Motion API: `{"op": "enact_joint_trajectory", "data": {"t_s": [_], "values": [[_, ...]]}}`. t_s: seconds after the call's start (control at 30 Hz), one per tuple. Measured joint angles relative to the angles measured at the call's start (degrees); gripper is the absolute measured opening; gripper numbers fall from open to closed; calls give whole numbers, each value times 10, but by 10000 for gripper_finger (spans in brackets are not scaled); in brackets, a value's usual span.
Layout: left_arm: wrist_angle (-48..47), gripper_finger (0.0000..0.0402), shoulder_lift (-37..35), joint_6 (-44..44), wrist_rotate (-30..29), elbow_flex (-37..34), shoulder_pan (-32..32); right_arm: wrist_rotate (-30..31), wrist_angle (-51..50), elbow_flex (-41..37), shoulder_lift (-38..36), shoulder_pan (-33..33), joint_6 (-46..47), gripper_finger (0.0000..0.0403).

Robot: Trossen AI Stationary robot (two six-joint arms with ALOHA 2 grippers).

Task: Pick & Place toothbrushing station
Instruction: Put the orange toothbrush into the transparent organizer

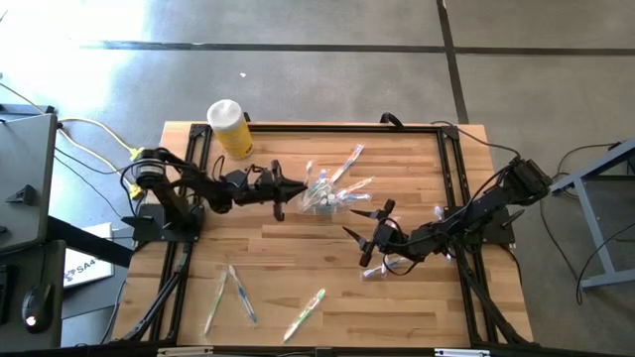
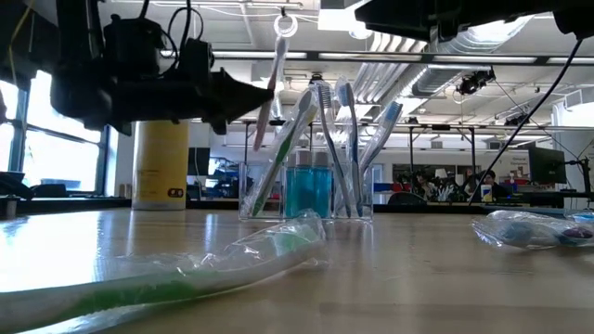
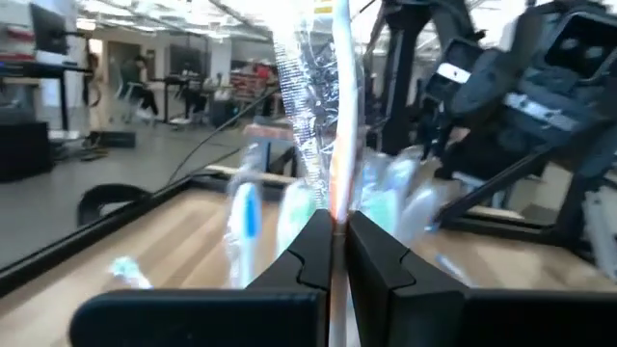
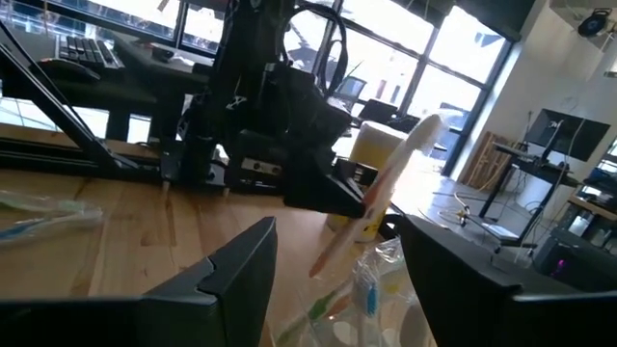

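Observation:
The robot's left gripper should release the orange toothbrush in the small clear container (image 1: 319, 199), among the upright toothbrushes.
A small clear container (image 1: 323, 195) stands mid-table with several pastel toothbrushes and teal-ended tubes upright in it; it also shows in the low view (image 2: 306, 190). My left gripper (image 1: 290, 191) is just left of it, shut on an orange toothbrush (image 2: 275, 70) in a clear wrapper. My right gripper (image 1: 369, 224) is open and empty, to the right of and nearer than the container. Wrapped toothbrushes (image 1: 230, 294) and a green one (image 1: 304, 315) lie flat near the front edge. My left gripper pinches the orange toothbrush's thin handle (image 3: 335, 214) between its two fingers, in its lower half. The fingers come level from the table's left and lie across the handle. The toothbrush stands nearly upright, tilted a little, lifted clear beside the container's left side (image 2: 249, 186).
A yellow bottle with a white cap (image 1: 230, 127) stands at the far left. Small wrapped packets (image 1: 383, 266) lie by my right gripper. A black frame (image 1: 451, 169) runs along the table's far, left and right sides. The wrapped green toothbrush (image 2: 186, 269) lies close to the low camera.

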Motion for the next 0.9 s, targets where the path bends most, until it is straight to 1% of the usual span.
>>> {"op": "enact_joint_trajectory", "data": {"t_s": [0.17,0.47,0.57,0.77,0.9], "values": [[2,10,36,-6,-1,-4,14,0,-3,0,0,0,-3,215],[10,10,104,-15,11,3,12,0,-4,0,0,0,-4,215],[10,10,114,-15,15,3,12,0,-4,0,0,0,-4,215],[5,10,117,-15,51,2,12,0,-4,0,0,0,-4,215],[0,10,117,-15,53,-4,12,0,-5,0,0,0,-6,215]]}}
